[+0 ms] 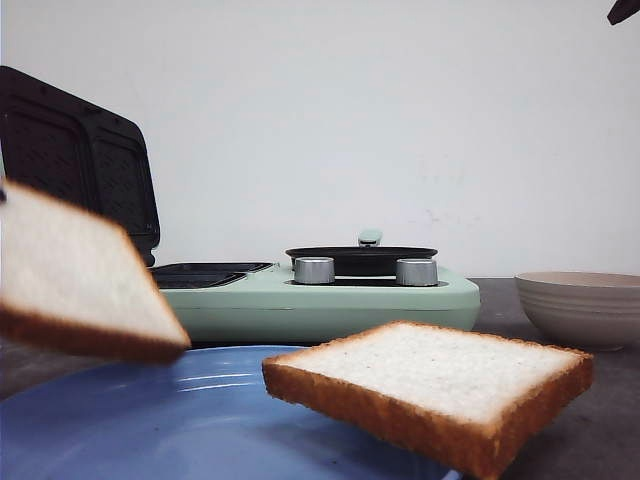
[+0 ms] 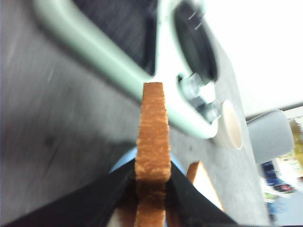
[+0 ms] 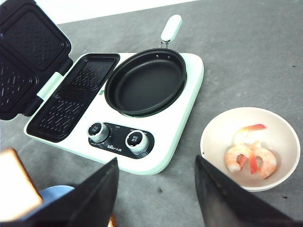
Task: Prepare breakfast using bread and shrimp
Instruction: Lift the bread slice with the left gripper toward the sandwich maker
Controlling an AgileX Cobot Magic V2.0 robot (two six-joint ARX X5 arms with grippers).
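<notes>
My left gripper is going to let go of the slice of bread on the breakfast maker's open black sandwich plate [image 1: 218,267] [image 2: 129,26], near the pan.
My left gripper [image 2: 152,177] is shut on one slice of bread [image 2: 152,127], seen crust-edge on between the black fingers. In the front view that slice [image 1: 80,285] hangs tilted in the air at the left, above a blue plate [image 1: 150,420]. The second slice [image 1: 430,385] lies on the plate's right side, overhanging it. Three pink shrimp [image 3: 251,156] lie in a white bowl [image 3: 213,137] beside the cooker. My right gripper [image 3: 156,189] is open and empty, high above the table between the cooker and the bowl.
A mint-green breakfast maker [image 1: 320,295] stands behind the plate. Its sandwich lid [image 3: 26,52] is up, showing the ridged plates [image 3: 71,94]. A black pan [image 3: 144,82] sits on its right half, with two knobs [image 3: 137,142] in front. The table is grey.
</notes>
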